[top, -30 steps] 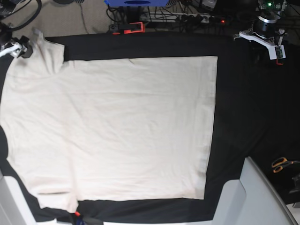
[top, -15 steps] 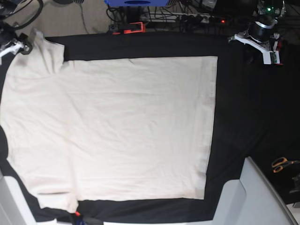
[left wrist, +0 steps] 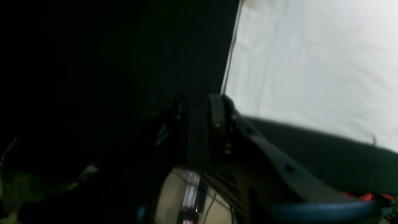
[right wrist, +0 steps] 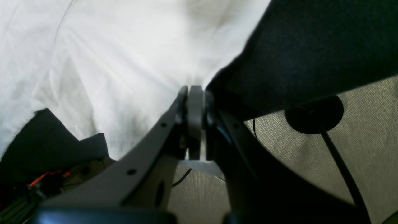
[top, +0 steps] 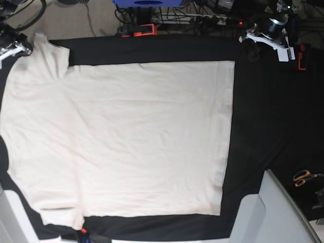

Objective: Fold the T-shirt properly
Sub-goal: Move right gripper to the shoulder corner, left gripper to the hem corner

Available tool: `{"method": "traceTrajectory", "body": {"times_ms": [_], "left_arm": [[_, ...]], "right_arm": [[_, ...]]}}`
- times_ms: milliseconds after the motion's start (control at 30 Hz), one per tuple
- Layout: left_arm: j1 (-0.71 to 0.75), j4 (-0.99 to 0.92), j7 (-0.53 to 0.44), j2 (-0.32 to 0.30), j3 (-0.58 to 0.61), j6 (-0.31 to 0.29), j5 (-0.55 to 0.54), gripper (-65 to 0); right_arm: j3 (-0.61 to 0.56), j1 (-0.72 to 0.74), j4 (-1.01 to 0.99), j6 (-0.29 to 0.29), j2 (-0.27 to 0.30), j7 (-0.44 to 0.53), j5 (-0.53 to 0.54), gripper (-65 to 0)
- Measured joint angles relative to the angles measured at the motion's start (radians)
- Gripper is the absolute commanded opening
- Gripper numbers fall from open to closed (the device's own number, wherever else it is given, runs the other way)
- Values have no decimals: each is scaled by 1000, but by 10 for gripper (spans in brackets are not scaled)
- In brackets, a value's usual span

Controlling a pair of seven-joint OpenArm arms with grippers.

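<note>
Next, my left gripper goes to the near corner of the hem (top: pixel 231 65) (left wrist: pixel 232 100) on the cream T-shirt and closes there.
The cream T-shirt (top: pixel 126 136) lies spread flat on the black cloth (top: pixel 263 126), sleeves to the left and hem to the right. My right gripper (top: pixel 24 49) is at the top left by the far sleeve. In the right wrist view its jaws (right wrist: pixel 194 90) are shut, their tips on the sleeve's edge (right wrist: pixel 124 62). My left gripper (top: pixel 250 50) is at the top right, over the black cloth just beyond the hem's far corner. In the left wrist view it (left wrist: pixel 202 105) looks slightly open and empty, with the T-shirt (left wrist: pixel 311 62) to its right.
Orange-handled scissors (top: pixel 304 177) lie on the black cloth at the right edge. A grey-white block (top: pixel 273 212) stands at the bottom right. A red clamp (top: pixel 139 30), a blue object (top: pixel 147 4) and cables sit behind the table's far edge.
My left gripper has moved left, toward the hem's far corner. My right gripper has closed on the sleeve's edge, and the sleeve has stayed in place.
</note>
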Motion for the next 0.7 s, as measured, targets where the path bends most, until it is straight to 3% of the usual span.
{"method": "traceTrajectory", "body": {"times_ms": [133,200,700], "left_arm": [[-26,-63,-2,1,-2,-98,-4,-543],[-46,-99,0,2,-2,-118,-4,-543],[-48,-126,-3,9,-3,-126,1,-545]], "right_arm": [[0,0,1,0,0,0,0,-644],[0,-2,1,0,0,0,0,-644],[0,-3,2,0,0,0,0,-647]]}}
